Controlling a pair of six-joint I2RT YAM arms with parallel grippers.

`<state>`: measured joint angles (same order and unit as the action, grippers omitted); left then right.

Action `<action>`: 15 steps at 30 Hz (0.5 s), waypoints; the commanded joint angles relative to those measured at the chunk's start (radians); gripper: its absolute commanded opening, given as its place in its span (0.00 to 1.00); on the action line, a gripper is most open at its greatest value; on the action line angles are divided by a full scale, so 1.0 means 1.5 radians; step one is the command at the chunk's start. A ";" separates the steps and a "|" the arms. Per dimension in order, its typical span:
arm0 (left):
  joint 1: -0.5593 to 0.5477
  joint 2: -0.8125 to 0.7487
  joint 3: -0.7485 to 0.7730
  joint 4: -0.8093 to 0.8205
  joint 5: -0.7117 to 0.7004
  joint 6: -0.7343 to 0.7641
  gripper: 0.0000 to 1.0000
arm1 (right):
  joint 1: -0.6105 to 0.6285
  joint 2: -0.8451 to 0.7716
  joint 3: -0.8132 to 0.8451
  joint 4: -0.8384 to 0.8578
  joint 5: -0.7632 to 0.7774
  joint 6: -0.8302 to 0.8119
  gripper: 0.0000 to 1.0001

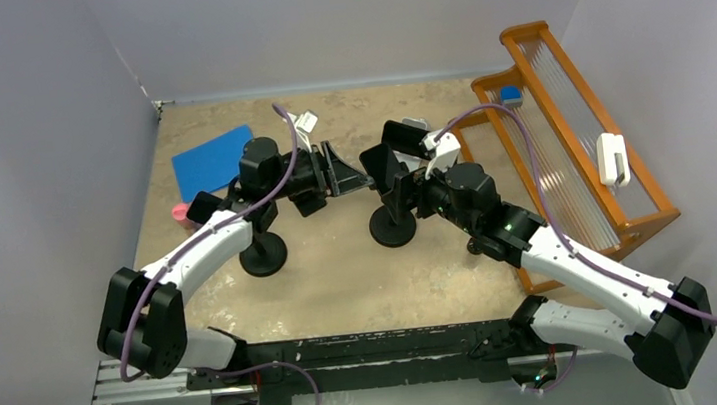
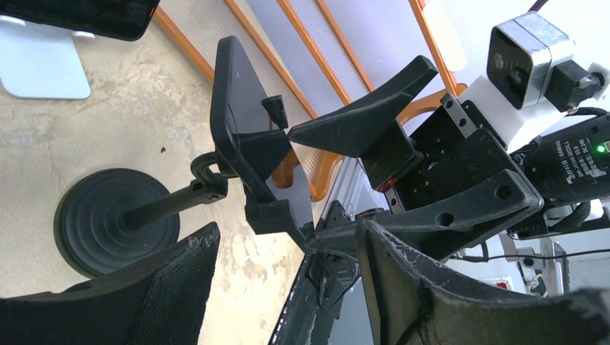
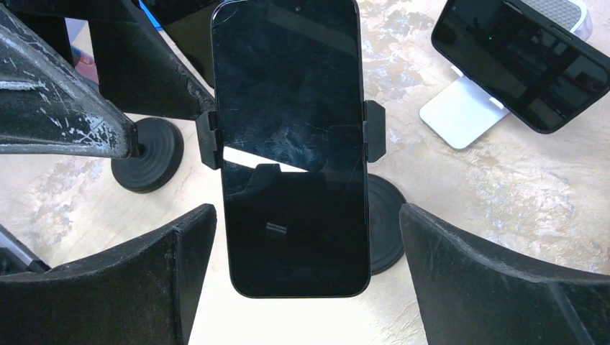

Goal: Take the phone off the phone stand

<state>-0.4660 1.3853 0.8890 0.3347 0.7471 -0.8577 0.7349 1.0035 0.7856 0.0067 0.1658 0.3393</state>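
Observation:
The phone stand's side clamps hold both sides of the phone tight, so the robot's left gripper should move in and grip the clamp (image 2: pixel 269 217) facing it before the phone comes out.
The black phone (image 3: pixel 291 144) is held upright in the side clamps (image 3: pixel 373 133) of a black phone stand with a round base (image 3: pixel 385 223). That base stands mid-table in the top view (image 1: pixel 392 227). My right gripper (image 3: pixel 308 215) is open, with one finger on each side of the phone's lower end and not touching it. My left gripper (image 2: pixel 288 230) is open and empty. It faces the stand's holder (image 2: pixel 237 122) edge-on from the other side, a short way off. In the top view the left gripper (image 1: pixel 339 172) and right gripper (image 1: pixel 390 174) meet around the holder.
A second phone (image 3: pixel 514 61) leans on a white stand behind. Another black round stand base (image 1: pixel 262 255) sits under the left arm. A blue pad (image 1: pixel 214 160) and a pink object (image 1: pixel 181 213) lie at the left. An orange rack (image 1: pixel 569 140) fills the right side.

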 commanded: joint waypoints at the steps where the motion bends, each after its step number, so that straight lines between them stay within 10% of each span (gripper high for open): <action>1: -0.002 0.016 0.044 0.034 0.024 -0.011 0.66 | 0.002 0.003 0.025 0.037 0.021 -0.019 0.99; 15: -0.002 0.028 0.049 0.026 0.027 -0.005 0.56 | 0.002 0.022 0.017 0.042 0.002 -0.031 0.85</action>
<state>-0.4660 1.4261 0.9184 0.3336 0.7643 -0.8719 0.7349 1.0355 0.7856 0.0277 0.1638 0.3157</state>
